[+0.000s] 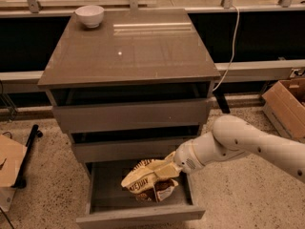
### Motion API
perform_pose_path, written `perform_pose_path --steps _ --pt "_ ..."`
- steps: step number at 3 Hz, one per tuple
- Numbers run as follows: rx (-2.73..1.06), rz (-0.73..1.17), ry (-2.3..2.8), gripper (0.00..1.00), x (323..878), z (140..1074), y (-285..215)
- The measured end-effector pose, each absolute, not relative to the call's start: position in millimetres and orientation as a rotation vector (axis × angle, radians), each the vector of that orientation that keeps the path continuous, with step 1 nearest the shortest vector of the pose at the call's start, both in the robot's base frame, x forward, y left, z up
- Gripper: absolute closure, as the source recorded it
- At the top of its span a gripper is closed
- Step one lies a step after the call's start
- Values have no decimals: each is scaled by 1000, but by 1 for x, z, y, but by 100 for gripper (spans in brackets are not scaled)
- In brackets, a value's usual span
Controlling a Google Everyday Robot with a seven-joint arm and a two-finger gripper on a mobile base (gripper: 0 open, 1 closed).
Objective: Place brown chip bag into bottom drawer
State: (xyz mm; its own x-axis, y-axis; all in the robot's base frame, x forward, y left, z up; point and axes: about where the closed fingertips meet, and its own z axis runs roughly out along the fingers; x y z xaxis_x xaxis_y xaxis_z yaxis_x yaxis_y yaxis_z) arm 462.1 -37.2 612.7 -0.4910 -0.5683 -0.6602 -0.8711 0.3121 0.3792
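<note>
Next, I let go of the brown chip bag on the bottom drawer's grey bottom [162,181], toward the side closest to the white arm.
The brown chip bag [145,181], dark brown with a pale yellow end, hangs above the open bottom drawer [143,216], not yet down in it. My gripper [164,170] reaches in from the right on the white arm [238,144] and is shut on the bag's upper right edge. The two drawers above stand closed.
A small white bowl [90,15] sits on the cabinet top [128,46] at the back left. A cardboard box [287,106] stands on the floor at the right. A cable [233,42] hangs behind the cabinet. Cardboard and a black bar lie at the left.
</note>
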Motion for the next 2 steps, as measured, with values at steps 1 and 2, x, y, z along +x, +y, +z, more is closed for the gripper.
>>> perform_pose_path --steps 1,2 --pt "-1248 1024 2181 100 468 600 -36" --pt "-1235 1038 2123 100 493 578 -32"
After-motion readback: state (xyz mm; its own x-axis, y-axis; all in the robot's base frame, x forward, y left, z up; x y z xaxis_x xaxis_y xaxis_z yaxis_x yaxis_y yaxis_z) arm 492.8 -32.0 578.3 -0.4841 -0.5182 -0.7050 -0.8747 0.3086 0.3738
